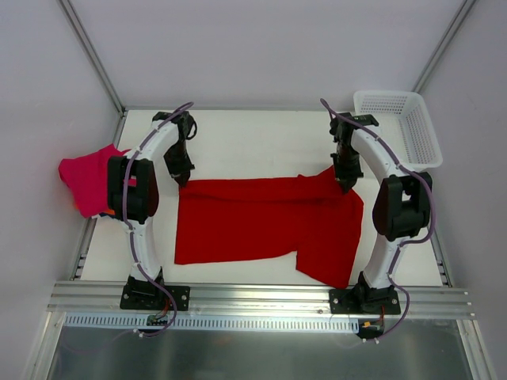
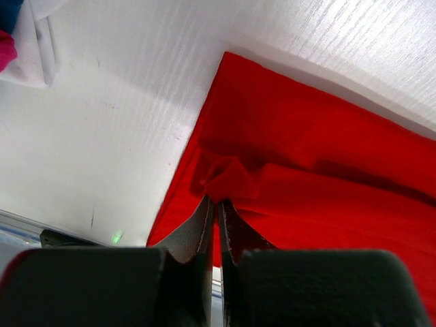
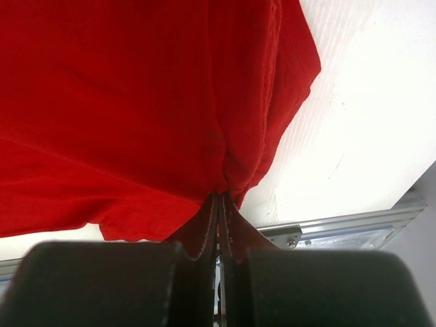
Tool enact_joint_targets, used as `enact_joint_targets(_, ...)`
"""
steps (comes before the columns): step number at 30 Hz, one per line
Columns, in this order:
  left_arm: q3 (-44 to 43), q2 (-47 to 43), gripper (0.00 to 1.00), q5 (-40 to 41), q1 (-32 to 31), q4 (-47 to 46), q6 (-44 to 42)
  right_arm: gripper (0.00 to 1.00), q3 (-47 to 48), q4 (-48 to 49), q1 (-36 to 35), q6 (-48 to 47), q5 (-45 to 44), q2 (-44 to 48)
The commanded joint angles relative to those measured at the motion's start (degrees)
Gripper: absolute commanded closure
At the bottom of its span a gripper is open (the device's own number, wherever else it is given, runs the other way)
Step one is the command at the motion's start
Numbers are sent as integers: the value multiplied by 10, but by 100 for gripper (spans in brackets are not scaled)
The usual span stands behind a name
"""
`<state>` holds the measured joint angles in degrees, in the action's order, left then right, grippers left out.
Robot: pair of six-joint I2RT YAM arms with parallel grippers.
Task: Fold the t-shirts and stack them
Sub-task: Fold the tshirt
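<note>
The near end of the red t-shirt reaches the metal rail, so next my left gripper will press down with closed fingers by the shirt's far edge [image 1: 203, 184], farther in, before both grippers slide it away.
A large bright red t-shirt [image 1: 261, 223] lies spread across the white table, partly folded. My left gripper [image 1: 181, 176] is shut on its far left corner; the left wrist view shows the cloth [image 2: 306, 177] bunched at the fingertips [image 2: 216, 203]. My right gripper [image 1: 346, 185] is shut on the shirt's far right edge; the right wrist view shows the red cloth [image 3: 136, 102] pinched at its tips [image 3: 219, 196]. A magenta-pink shirt [image 1: 85, 178] hangs off the table's left edge, with a bit of orange beneath it.
A white plastic mesh basket [image 1: 400, 123] stands at the far right corner. The metal rail [image 1: 261, 297] runs along the near edge, and grey walls enclose the table.
</note>
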<state>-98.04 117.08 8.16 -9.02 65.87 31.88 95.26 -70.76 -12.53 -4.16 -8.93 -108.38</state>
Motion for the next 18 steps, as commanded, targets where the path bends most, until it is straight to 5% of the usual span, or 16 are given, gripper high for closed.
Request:
enact_joint_targets(1, 6, -4, 100, 22, -7, 22, -16, 100, -10, -43, -6, 12, -21, 18)
enact_joint_targets(5, 4, 3, 97, 33, -11, 37, -14, 98, -14, -51, -8, 17, -25, 12)
enact_joint_targets(7, 1, 5, 60, 63, -20, 55, -10, 83, -13, -57, -10, 21, -35, 11)
enact_joint_targets(8, -1, 4, 36, 75, -23, 63, -9, 60, -12, -61, -10, 25, -37, 12)
enact_joint_targets(10, -7, 3, 1, 110, -35, 86, -4, 34, -6, -71, -12, 30, -54, 16)
enact_joint_targets(11, -10, -1, 1, 117, -37, 94, -2, 18, -3, -75, -12, 32, -61, 18)
enact_joint_targets(18, -67, -26, 1, 63, -39, 103, 27, 17, 57, -70, -16, 23, -47, 55)
